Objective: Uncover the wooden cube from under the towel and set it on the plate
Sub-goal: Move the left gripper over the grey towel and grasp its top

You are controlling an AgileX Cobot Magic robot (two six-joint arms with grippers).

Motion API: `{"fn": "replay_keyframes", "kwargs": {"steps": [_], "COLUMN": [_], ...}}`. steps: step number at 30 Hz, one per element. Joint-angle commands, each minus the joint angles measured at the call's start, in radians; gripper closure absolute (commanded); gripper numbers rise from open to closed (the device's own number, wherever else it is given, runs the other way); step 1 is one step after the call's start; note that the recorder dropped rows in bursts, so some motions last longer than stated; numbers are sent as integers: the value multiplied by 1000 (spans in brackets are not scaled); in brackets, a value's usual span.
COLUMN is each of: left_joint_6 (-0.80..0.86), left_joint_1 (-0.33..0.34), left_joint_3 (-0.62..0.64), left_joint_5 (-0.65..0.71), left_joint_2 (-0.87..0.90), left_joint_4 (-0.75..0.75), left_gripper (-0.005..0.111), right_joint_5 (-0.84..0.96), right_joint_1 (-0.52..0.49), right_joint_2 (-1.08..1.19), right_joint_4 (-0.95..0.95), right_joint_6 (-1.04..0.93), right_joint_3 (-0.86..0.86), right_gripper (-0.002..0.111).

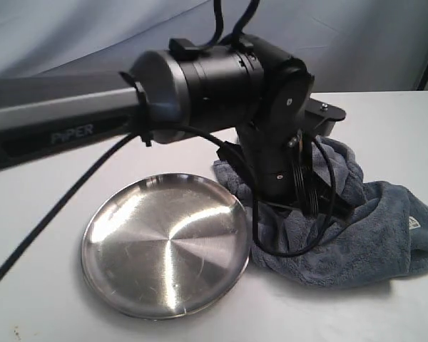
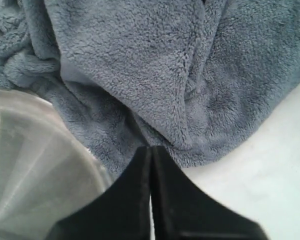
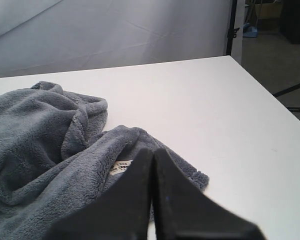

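The pointed end of the top fold (image 1: pixel 312 254) (image 2: pixel 180 140) of the grey-blue towel is next. Next, my left gripper closes on it, on the side near the steel plate.
The grey-blue towel (image 1: pixel 357 246) lies bunched on the white table, right of the steel plate (image 1: pixel 164 249) and touching its rim. No wooden cube shows in any view. My left arm reaches across the exterior view, and its wrist (image 1: pixel 282 135) points down over the towel's left part. The left gripper (image 2: pixel 151 150) is shut with nothing in it, just over the towel's edge (image 2: pixel 155 65) beside the plate's rim (image 2: pixel 30 165). Also shut and empty, the right gripper (image 3: pixel 152 151) is held back from the towel, out of the exterior view (image 3: pixel 121 167).
A black cable (image 1: pixel 57 214) hangs from the left arm over the table, left of the plate. A grey backdrop stands behind the table. The table's far corner (image 3: pixel 230 57) and a black stand pole (image 3: pixel 229 27) show in the right wrist view.
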Motion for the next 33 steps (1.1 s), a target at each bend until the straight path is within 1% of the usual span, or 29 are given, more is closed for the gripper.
{"fn": "replay_keyframes", "kwargs": {"steps": [1, 3, 6, 9, 10, 13, 16, 17, 23, 24, 26, 27, 28, 29, 30, 31, 32, 33], "left_joint_6": [-17, -44, -69, -69, -69, -76, -121, -121, -121, -121, -121, -119, -114, -111, -111, -107, -99, -81], "left_joint_1": [-5, -5, -5, -5, -5, -5, -5, -5, -5, -5, -5, -5, -5, -5, -5, -5, -5, -5], "left_joint_3": [-9, -9, -9, -9, -9, -9, -7, -7, -7, -7, -7, -7, -7, -7, -7, -7, -7, -7], "left_joint_5": [-88, -115, -145, -158, -161, -169, -172, -172, -172, -172, -156, -149, -147, -147, -147, -147, -145, -143], "left_joint_2": [54, 75, 100, 116, 123, 132, 150, 157, 180, 180, 180, 180, 180, 180, 180, 180, 180, 180], "left_joint_4": [-4, -4, -4, -10, -10, -12, -17, -17, -24, -24, -24, -24, -24, -24, -24, -24, -24, -24], "left_gripper": [104, 101, 89, 70, 60, 40, 30, 30, 31, 36, 55, 68, 76, 88, 94, 103, 107, 107], "right_joint_5": [0, 0, 0, 0, 0, 0, 0, 0, 0, 0, 0, 0, 0, 0, 0, 0, 0, 0], "right_joint_1": [-6, -6, -6, -6, -6, -6, -6, -6, -6, -6, -6, -6, -6, -6, -6, -6, -6, -6], "right_joint_2": [-4, -4, -4, -4, -4, -4, -4, -4, -4, -4, -4, -4, -4, -4, -4, -4, -4, -4], "right_joint_4": [-8, -8, -8, -8, -8, -8, -8, -8, -8, -8, -8, -8, -8, -8, -8, -8, -8, -8], "right_joint_6": [0, 0, 0, 0, 0, 0, 0, 0, 0, 0, 0, 0, 0, 0, 0, 0, 0, 0], "right_joint_3": [3, 3, 3, 3, 3, 3, 3, 3, 3, 3, 3, 3, 3, 3, 3, 3, 3, 3], "right_gripper": [108, 108, 108, 108, 108, 108, 108, 108, 108, 108, 108, 108, 108, 108, 108, 108, 108, 108]}}
